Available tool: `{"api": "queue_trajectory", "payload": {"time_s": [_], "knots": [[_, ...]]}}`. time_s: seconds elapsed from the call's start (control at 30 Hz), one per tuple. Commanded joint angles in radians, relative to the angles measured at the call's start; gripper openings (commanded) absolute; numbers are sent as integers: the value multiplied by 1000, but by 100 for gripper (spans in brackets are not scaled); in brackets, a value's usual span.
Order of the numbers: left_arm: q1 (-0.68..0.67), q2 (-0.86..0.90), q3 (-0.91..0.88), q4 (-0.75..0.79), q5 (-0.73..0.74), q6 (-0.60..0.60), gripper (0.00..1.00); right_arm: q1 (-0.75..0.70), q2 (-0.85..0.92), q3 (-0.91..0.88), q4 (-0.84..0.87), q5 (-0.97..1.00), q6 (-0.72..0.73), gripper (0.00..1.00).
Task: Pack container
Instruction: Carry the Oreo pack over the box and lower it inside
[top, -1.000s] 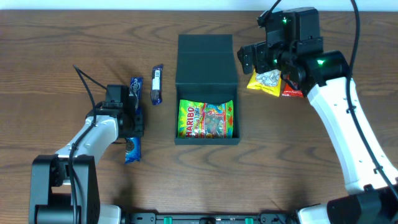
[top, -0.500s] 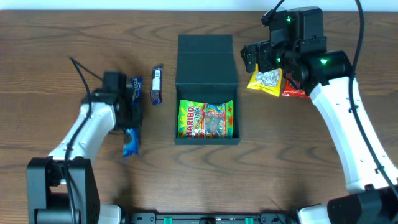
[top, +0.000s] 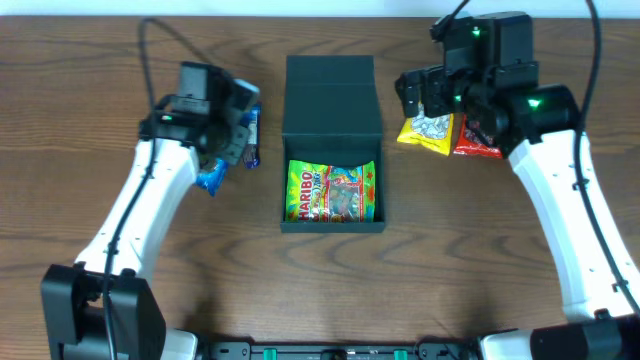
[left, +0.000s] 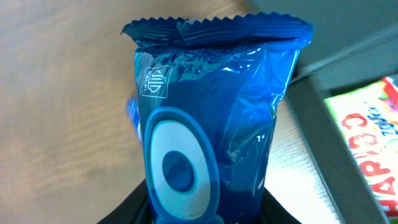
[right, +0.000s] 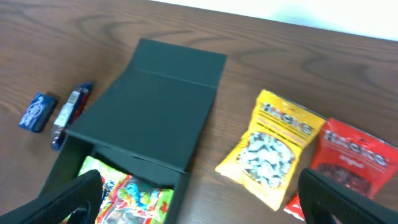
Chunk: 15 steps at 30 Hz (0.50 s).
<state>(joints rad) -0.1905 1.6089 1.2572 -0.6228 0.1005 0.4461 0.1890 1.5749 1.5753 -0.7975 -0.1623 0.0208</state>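
I will use my left gripper to set the blue snack packet, still held above the table, down inside the container (top: 342, 157) (left: 384, 63), between the green Haribo packet and the flap lid.
The container (top: 333, 95) is a dark teal box lying open mid-table, its flap lid folded back. A green Haribo packet (top: 331, 190) lies inside it. My left gripper (top: 224, 152) is shut on a blue snack packet (top: 210, 179) and holds it above the table, left of the container. In the left wrist view the blue packet (left: 211, 124) fills the frame, with the container's wall (left: 323, 143) at the right. My right gripper (top: 425, 95) is open and empty above a yellow packet (top: 428, 132) and a red packet (top: 478, 142).
A dark snack bar (top: 252, 135) lies between my left gripper and the container. The right wrist view shows the bar (right: 71, 112) next to a small blue packet (right: 37, 112), and also the container (right: 155, 118), the yellow packet (right: 277, 149) and the red packet (right: 351, 158).
My left gripper has lifted the blue packet off the table and carried it toward the far side and to the right, nearer the container. My right arm has shifted slightly right.
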Motion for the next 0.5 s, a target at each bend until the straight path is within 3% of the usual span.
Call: {"api": "queue_trajectory", "payload": {"time_s": [0.0,0.13,0.2,0.47], "knots": [[-72,-8,27,34,1,297,6,-39,-32,8,-11,-3,31,99],[-208,-8,27,110,5,612,6,-103,-38,8,-37,-3,31,99],[-258,-2,27,150,8,691,6,-126,-38,8,-47,-3,31,99],[-356,138,27,281,58,745,6,-187,-38,8,-83,-3,31,99]]}}
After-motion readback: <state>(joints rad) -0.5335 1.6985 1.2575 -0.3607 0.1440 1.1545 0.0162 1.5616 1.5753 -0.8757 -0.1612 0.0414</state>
